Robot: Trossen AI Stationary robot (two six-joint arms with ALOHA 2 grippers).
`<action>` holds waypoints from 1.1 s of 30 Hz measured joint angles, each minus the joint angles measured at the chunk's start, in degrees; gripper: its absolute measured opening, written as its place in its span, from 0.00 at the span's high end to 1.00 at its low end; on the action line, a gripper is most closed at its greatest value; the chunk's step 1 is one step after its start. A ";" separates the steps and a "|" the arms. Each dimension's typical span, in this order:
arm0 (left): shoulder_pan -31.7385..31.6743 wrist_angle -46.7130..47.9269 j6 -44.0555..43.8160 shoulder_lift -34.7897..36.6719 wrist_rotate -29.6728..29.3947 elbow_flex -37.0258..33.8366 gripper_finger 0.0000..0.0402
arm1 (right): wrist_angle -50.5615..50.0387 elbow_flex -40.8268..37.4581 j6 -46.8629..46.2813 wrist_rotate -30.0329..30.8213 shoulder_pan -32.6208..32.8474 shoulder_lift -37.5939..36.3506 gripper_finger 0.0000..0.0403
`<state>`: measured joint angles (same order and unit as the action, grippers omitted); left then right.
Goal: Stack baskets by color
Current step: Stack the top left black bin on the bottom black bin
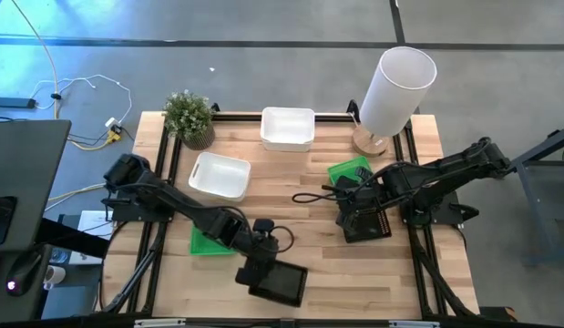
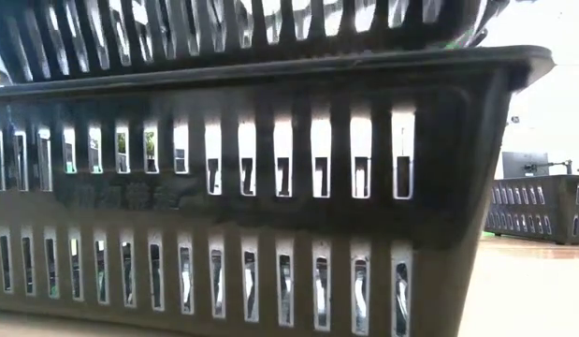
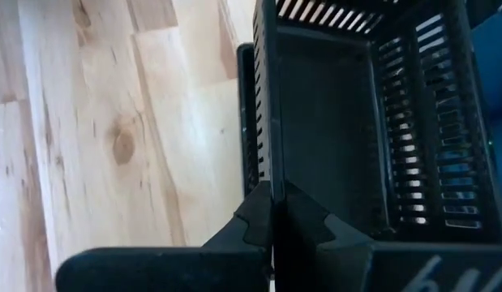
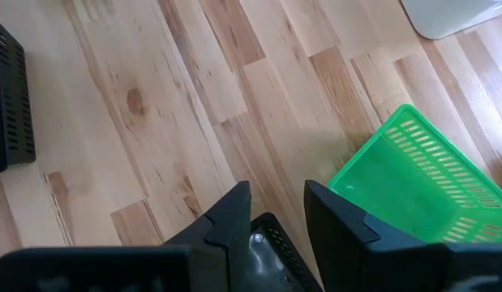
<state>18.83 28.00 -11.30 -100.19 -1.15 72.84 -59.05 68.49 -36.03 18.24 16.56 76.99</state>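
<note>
The upper black basket sits slanted high over the lower basket's rim, so the left gripper should take hold again of its side (image 3: pixel 270 105), lift it and set it down squarely inside.
Near the table's front edge, my left gripper (image 1: pixel 257 260) is shut on a black basket (image 1: pixel 283 284). This basket (image 2: pixel 224 33) is held over a second black basket (image 2: pixel 270 234) that stands on the table. My right gripper (image 1: pixel 353 208) hovers open at the right, above a third black basket (image 1: pixel 373 226) and next to a green basket (image 4: pixel 413 178). Another green basket (image 1: pixel 204 242) lies under my left arm. Two white baskets (image 1: pixel 288 128) (image 1: pixel 220 176) stand apart at the back. My left gripper pinches one side wall of the black basket at its rim (image 3: pixel 271 174), one finger inside the basket and one outside. The fingers slant down from the table's left. Whether the basket touches the other black basket (image 3: pixel 246 105), I cannot tell.
A potted plant (image 1: pixel 189 117) stands at the back left corner and a tall white cylinder (image 1: pixel 395 87) at the back right. Bare wood lies in the table's middle, between the two arms.
</note>
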 joint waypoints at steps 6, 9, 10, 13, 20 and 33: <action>-0.85 -0.87 0.86 -1.46 3.05 0.03 1.00 | -0.05 0.00 0.00 0.00 0.00 0.00 0.74; -0.89 0.63 1.02 -1.89 3.17 -0.09 1.00 | -0.04 0.00 0.00 0.01 -0.01 -0.02 0.74; -0.92 -0.12 1.21 -2.18 3.16 -0.02 1.00 | -0.04 0.00 0.00 0.00 -0.02 0.00 0.74; -1.02 0.50 1.45 -2.61 2.92 -0.08 1.00 | -0.08 0.00 0.02 0.02 -0.01 0.00 0.74; -1.37 -0.91 1.53 -2.88 1.99 0.00 0.99 | -0.18 0.00 -0.02 -0.83 -0.02 -0.02 0.74; -1.35 -0.43 1.47 -2.87 2.01 0.00 0.83 | -0.18 0.00 0.00 -2.54 -0.02 0.00 0.74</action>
<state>17.47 27.57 -9.82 -103.06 0.86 72.84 -59.23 68.49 -36.03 15.70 16.53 76.99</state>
